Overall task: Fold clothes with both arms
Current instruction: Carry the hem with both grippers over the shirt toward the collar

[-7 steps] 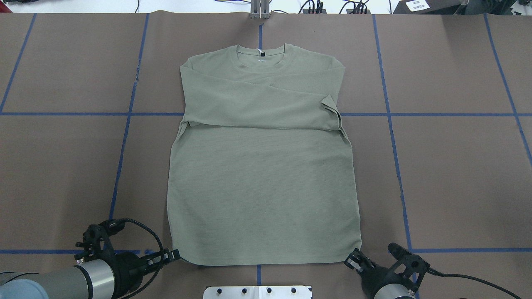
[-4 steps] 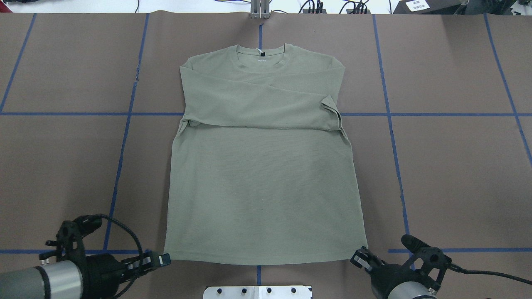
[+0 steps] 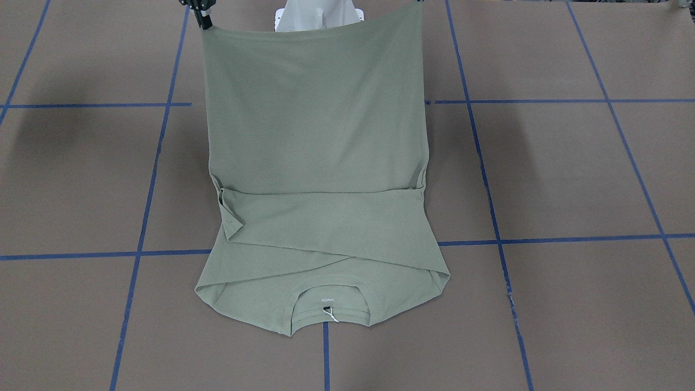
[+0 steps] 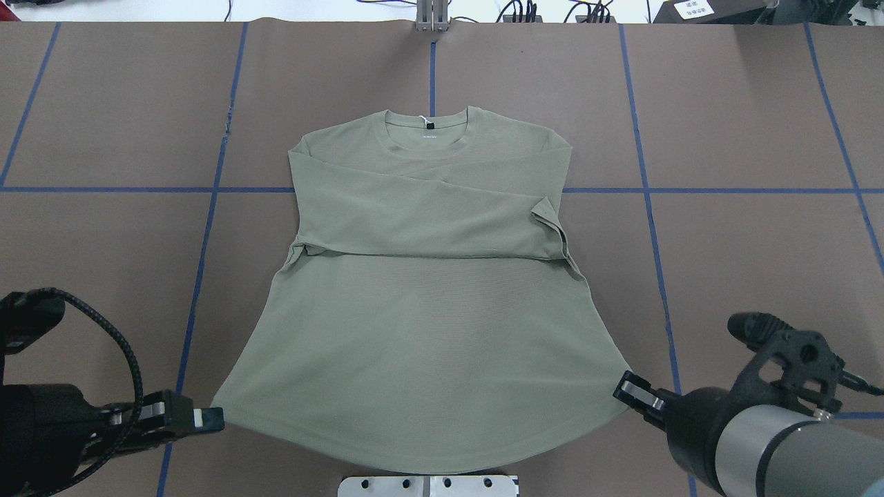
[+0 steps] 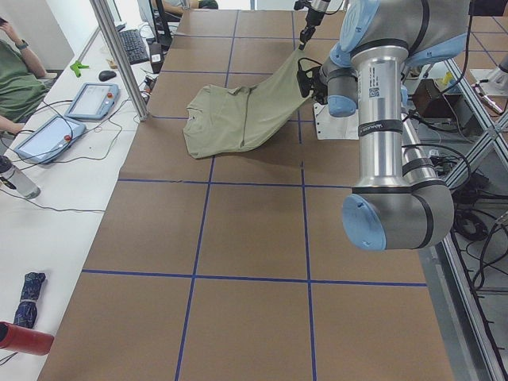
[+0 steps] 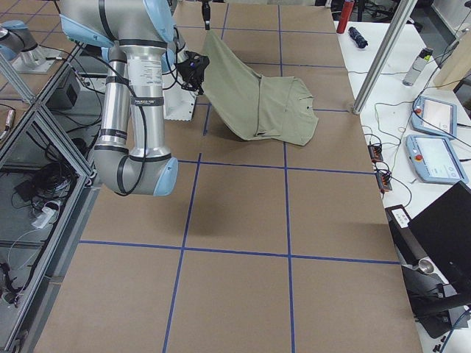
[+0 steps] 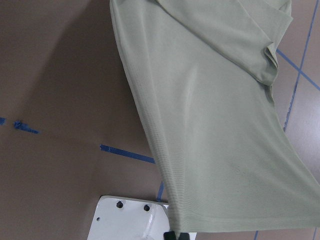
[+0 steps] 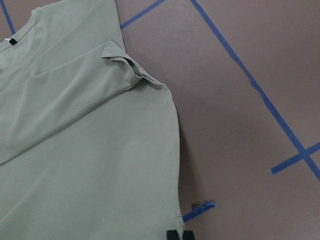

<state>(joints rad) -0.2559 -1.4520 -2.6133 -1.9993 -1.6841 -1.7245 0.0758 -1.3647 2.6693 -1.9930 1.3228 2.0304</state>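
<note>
Next, I release the shirt's hem corner with my left gripper at its near-collar shoulder (image 3: 449, 290), by the folded sleeve's outer edge.
The sage-green long-sleeve shirt (image 4: 428, 331) lies front up on the brown table, collar and white neck tag (image 4: 428, 124) at the far end, both sleeves folded across the chest. Its hem is lifted off the table and stretched wide. My left gripper (image 4: 207, 417) is shut on the hem's left corner, and its fingertips pinch the cloth in the left wrist view (image 7: 175, 235). My right gripper (image 4: 625, 390) is shut on the right corner, also shown in the right wrist view (image 8: 179, 235). In the front-facing view the shirt (image 3: 315, 136) hangs from both grippers at the top.
The white metal base plate (image 4: 428, 485) sits just under the raised hem. Blue tape lines (image 4: 649, 207) grid the table. A metal post (image 4: 431, 17) stands at the far edge. Side tables with tablets (image 5: 87, 99) and a seated person (image 5: 16, 71) flank the left end.
Both grippers have risen, lifting the hem corners. The whole shirt has slid toward the robot.
</note>
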